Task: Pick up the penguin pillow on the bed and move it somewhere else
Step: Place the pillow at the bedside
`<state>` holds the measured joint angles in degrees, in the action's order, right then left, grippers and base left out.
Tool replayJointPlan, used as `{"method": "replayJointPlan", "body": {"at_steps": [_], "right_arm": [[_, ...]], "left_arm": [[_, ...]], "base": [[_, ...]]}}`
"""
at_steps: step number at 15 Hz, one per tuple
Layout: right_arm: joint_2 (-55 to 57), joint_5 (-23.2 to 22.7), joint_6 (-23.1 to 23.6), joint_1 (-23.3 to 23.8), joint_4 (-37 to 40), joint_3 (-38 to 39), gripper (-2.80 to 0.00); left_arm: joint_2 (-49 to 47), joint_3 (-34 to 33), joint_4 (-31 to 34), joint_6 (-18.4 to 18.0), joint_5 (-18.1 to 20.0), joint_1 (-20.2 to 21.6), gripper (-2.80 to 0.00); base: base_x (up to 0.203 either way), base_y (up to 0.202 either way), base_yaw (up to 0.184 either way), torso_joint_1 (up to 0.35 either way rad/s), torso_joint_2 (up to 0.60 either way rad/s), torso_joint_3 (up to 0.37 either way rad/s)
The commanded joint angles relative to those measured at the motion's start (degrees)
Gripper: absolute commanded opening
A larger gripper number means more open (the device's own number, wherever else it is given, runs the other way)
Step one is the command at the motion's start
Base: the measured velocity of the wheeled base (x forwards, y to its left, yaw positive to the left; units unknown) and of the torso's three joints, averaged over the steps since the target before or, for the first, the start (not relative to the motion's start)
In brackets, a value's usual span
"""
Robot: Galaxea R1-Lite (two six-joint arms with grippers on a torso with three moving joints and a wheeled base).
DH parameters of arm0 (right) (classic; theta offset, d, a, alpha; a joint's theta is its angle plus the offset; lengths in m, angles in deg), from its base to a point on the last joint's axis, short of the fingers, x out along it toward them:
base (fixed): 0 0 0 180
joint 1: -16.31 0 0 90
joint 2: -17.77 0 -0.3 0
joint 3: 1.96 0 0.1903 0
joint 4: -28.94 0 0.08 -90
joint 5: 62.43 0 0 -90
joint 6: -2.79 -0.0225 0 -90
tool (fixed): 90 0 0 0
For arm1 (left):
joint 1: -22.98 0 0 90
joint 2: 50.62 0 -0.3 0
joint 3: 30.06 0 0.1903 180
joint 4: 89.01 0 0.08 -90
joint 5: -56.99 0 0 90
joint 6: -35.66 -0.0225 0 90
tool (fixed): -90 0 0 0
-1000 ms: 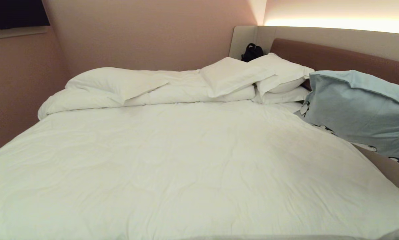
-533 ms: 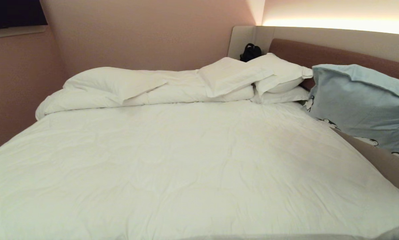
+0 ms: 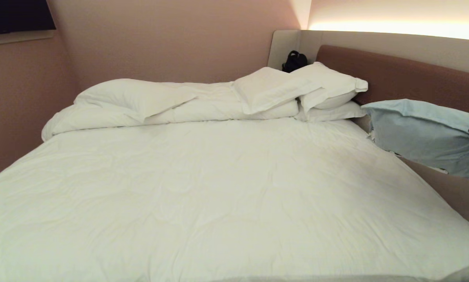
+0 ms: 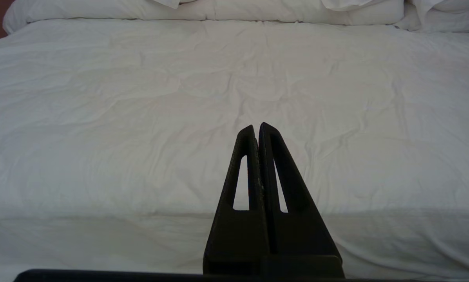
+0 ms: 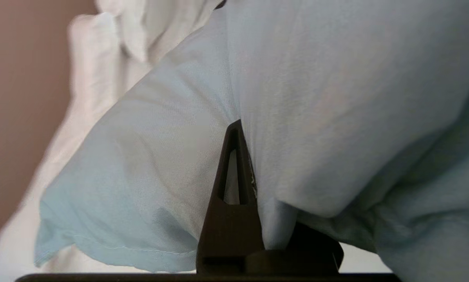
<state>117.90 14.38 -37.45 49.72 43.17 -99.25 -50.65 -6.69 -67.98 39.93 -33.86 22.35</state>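
Observation:
The robot's right gripper will lay the penguin pillow down flat on the bed's edge (image 3: 413,190) alongside the brown headboard.
The penguin pillow (image 3: 426,141), pale blue-grey, sits low at the right edge of the bed (image 3: 218,188), partly beyond the mattress side and in front of the brown headboard (image 3: 395,72). In the right wrist view its fabric (image 5: 316,98) fills the picture. My right gripper (image 5: 245,131) is shut on a fold of it; one black finger (image 5: 234,156) shows and the other is buried under the cloth. My left gripper (image 4: 256,126) is shut and empty, parked over the foot of the white duvet (image 4: 140,98).
Two plain white pillows (image 3: 273,88) (image 3: 328,84) lie stacked at the head, with a rolled duvet (image 3: 132,98) to their left. A black bag (image 3: 295,60) sits in the corner behind them. The beige bed frame (image 3: 449,192) runs along the right side. A pink wall closes the left.
The penguin pillow has sunk lower and further right, uncovering more of the headboard; its row of penguins has almost dropped from sight. The left gripper has not moved.

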Motion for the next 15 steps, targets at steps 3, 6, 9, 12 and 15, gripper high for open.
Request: {"method": "replayJointPlan", "body": {"at_steps": [3, 6, 9, 12, 15], "right_arm": [[8.0, 16.5, 6.7, -4.1, -12.0, -0.1, -2.80], [11.0, 23.0, 9.3, -7.0, -16.7, -0.2, -2.80], [15.4, 26.8, 11.0, -8.9, -18.5, -3.8, -2.80], [19.4, 29.9, 11.3, -9.5, -18.8, -8.5, -2.80], [24.8, 33.4, 12.4, -10.5, -18.9, -13.2, -2.80]], "left_arm": [[0.0, 0.0, 0.0, 0.0, 0.0, 0.0, -2.80], [0.0, 0.0, 0.0, 0.1, 0.0, 0.0, -2.80], [0.0, 0.0, 0.0, 0.0, 0.0, 0.0, -2.80], [0.0, 0.0, 0.0, 0.0, 0.0, 0.0, -2.80], [0.0, 0.0, 0.0, 0.0, 0.0, 0.0, -2.80]], "base": [[0.000, 0.000, 0.000, 0.000, 0.00, 0.000], [0.000, 0.000, 0.000, 0.000, 0.00, 0.000], [0.000, 0.000, 0.000, 0.000, 0.00, 0.000], [0.000, 0.000, 0.000, 0.000, 0.00, 0.000], [0.000, 0.000, 0.000, 0.000, 0.00, 0.000]]}}
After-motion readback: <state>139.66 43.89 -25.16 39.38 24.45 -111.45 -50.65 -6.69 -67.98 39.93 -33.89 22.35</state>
